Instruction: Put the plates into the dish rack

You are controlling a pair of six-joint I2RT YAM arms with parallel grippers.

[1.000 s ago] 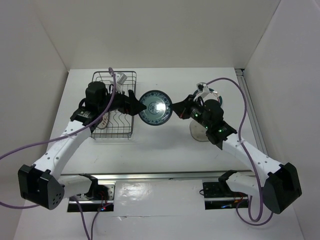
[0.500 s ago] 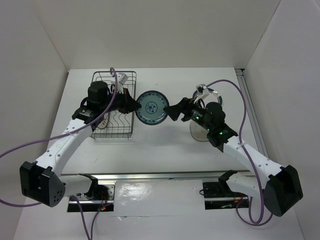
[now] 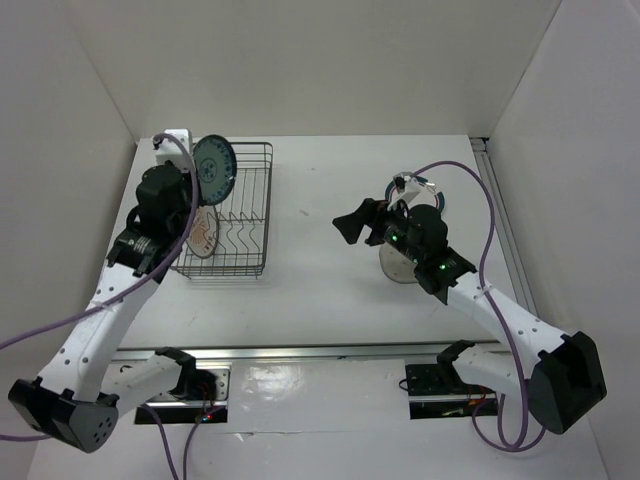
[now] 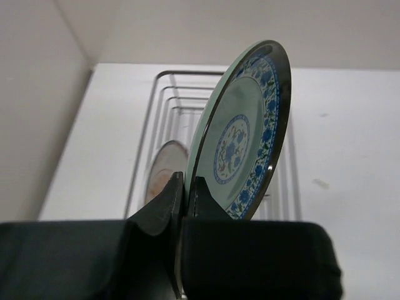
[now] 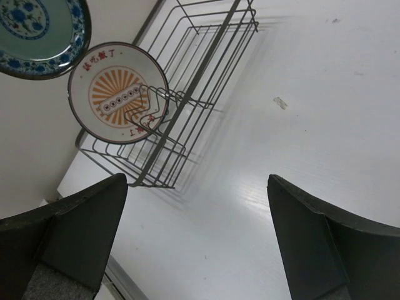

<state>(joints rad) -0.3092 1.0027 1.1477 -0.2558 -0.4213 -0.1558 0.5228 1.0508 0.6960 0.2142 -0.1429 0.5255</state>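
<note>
Next, I release the blue-teal plate, which hangs over the dish rack now, from my left gripper in the rack slot (image 3: 230,234) beside the white plate with the orange sunburst.
The blue-teal plate (image 3: 213,168) hangs on edge over the far left end of the dish rack (image 3: 248,262). My left gripper (image 3: 193,182) is shut on its rim. In the left wrist view the plate (image 4: 250,131) rises from the pinched fingertips (image 4: 164,201), with the rack's wires (image 4: 164,94) behind it. The white plate with the orange sunburst (image 3: 203,232) stands in the rack's near left slot, and shows too in the right wrist view (image 5: 119,92). My right gripper (image 3: 352,224) stands open and empty at mid-table. The clear greyish plate (image 3: 392,268) lies flat, partly under the right arm.
White walls close in the table on the left, back and right. A purple cable (image 3: 470,190) loops over the right arm. A metal rail (image 3: 320,352) runs along the near edge. In the right wrist view, bare table (image 5: 250,187) lies between the rack (image 5: 206,69) and the open fingers.
The right gripper let go of the blue-teal plate and opened. The left gripper shut on it and swung it left and back, from mid-table to over the rack's far end.
</note>
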